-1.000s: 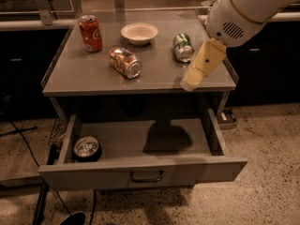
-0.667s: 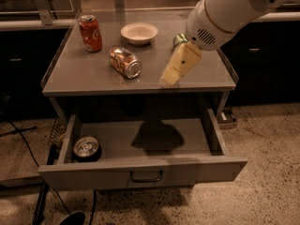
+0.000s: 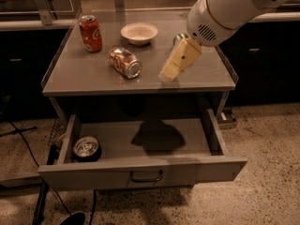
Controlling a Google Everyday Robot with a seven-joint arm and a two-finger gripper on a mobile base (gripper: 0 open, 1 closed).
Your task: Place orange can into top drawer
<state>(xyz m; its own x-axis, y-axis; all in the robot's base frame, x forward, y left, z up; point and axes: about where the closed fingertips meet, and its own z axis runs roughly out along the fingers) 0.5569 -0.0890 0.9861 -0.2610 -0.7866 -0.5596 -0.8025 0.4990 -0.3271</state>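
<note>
I should next reach the orange can lying by the white bowl and grip the can's silver end (image 3: 130, 66).
The orange can (image 3: 125, 62) lies on its side on the grey table top (image 3: 84, 76), silver end facing front right. The top drawer (image 3: 140, 170) is pulled open below the table top, with its curved handle (image 3: 146, 176) on the front panel. My gripper (image 3: 168, 74) hangs over the table top, to the right of the orange can and apart from it, pointing down and left. It holds nothing that I can see. Its shadow falls on the drawer floor.
A red cola can (image 3: 90, 33) stands upright at the back left. A white bowl (image 3: 139, 33) sits at the back middle. A green can (image 3: 178, 37) is mostly hidden behind my arm. A dark can (image 3: 86, 147) stands in the drawer's left front corner.
My arm and gripper have moved left across the table top, from the right of the green can towards the orange can. The cans, bowl and drawer have not moved.
</note>
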